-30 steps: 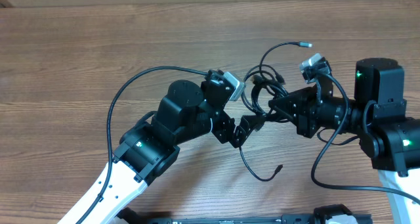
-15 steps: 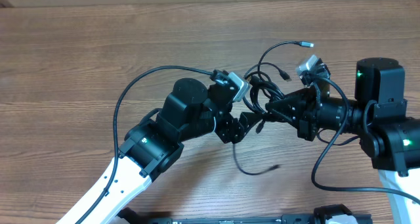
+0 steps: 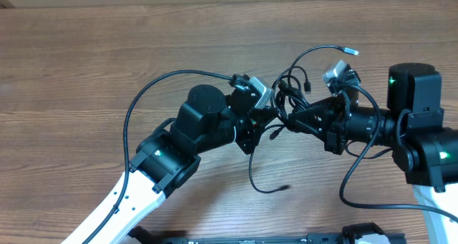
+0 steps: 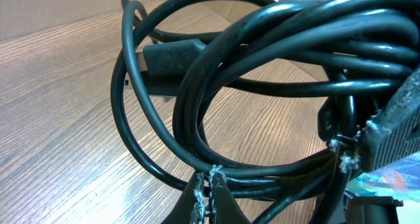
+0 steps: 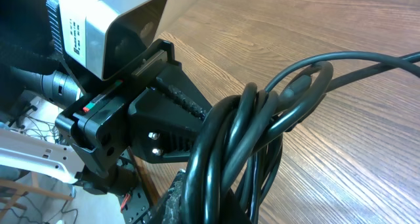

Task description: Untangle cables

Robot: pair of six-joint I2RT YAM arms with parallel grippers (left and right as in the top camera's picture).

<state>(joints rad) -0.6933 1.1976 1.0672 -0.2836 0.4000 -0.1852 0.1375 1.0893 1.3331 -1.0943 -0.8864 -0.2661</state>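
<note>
I should open my left gripper, as it is shut with no cable between its fingers, and take the thick strands of cable (image 4: 195, 96) beside the black plug with it before I open my right gripper.
The cables (image 3: 290, 94) form a knotted black bundle held off the table by my right gripper. One silver-tipped end (image 3: 349, 51) sticks out to the upper right, and a loose tail (image 3: 266, 189) hangs to the table below. My left gripper (image 3: 266, 124) reaches in from the left. In the left wrist view the left gripper (image 4: 207, 184) is shut, its frayed tips closed with no cable between them at the bottom of the cable loops (image 4: 262, 86). A black plug (image 4: 174, 56) lies behind them. My right gripper (image 3: 295, 117) is shut on the thick cable bundle (image 5: 249, 138), which runs up between the right gripper's (image 5: 223, 207) fingers.
The wooden table (image 3: 86, 58) stretches wide to the left and back. Thick arm wires arc beside the left arm (image 3: 154, 86) and right arm (image 3: 354, 183). A black rail (image 3: 250, 238) lies at the front edge. The left wrist's camera housing (image 5: 108, 27) sits close to the bundle.
The left gripper went from open to shut without catching a strand and shifted slightly toward the tangle. The hanging tail swung left, and the silver-tipped end moved right.
</note>
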